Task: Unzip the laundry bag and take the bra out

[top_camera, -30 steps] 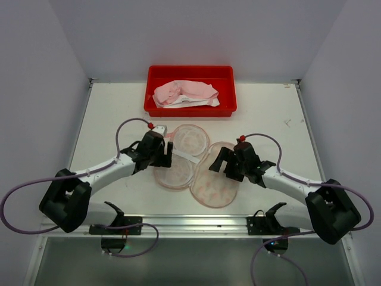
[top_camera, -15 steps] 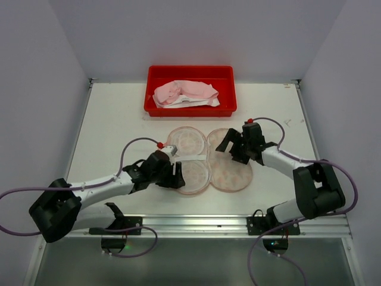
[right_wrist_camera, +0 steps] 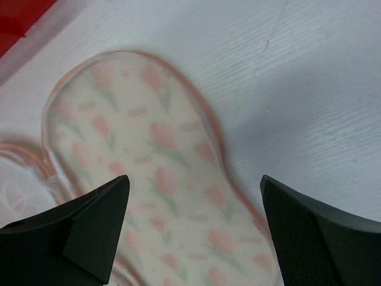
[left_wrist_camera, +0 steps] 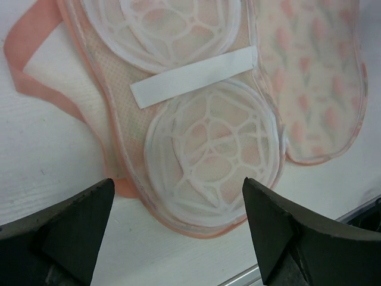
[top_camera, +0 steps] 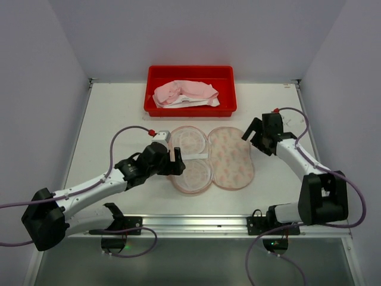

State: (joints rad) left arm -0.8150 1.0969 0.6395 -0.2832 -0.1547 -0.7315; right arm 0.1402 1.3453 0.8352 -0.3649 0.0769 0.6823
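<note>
The laundry bag's patterned cream half has an outer edge (top_camera: 250, 149) (right_wrist_camera: 224, 165), and my right gripper needs to close on it midway along, where it narrows.
The laundry bag (top_camera: 231, 158) lies opened flat on the table in two lobed halves side by side. The right half is patterned cream. The left half (top_camera: 191, 161) shows white round mesh cups and a white strap. My left gripper (top_camera: 174, 161) is open and empty at the left half's left edge; in the left wrist view its jaws (left_wrist_camera: 177, 180) stand wide over the bag's near cup (left_wrist_camera: 208, 143). My right gripper (top_camera: 253, 132) is open and empty beside the patterned half's upper right edge (right_wrist_camera: 161, 179). The pale pink bra (top_camera: 184, 93) lies crumpled in the red tray (top_camera: 190, 111).
The red tray stands at the back middle of the table. A pink loop strap (left_wrist_camera: 30, 65) trails from the bag's left side. A metal rail (top_camera: 196, 221) runs along the near edge. Grey walls close in the left, right and back.
The patterned half has been swung out and now lies flat to the right. My right gripper has drawn back up and to the right, off the bag. My left gripper shifted slightly along the left half.
</note>
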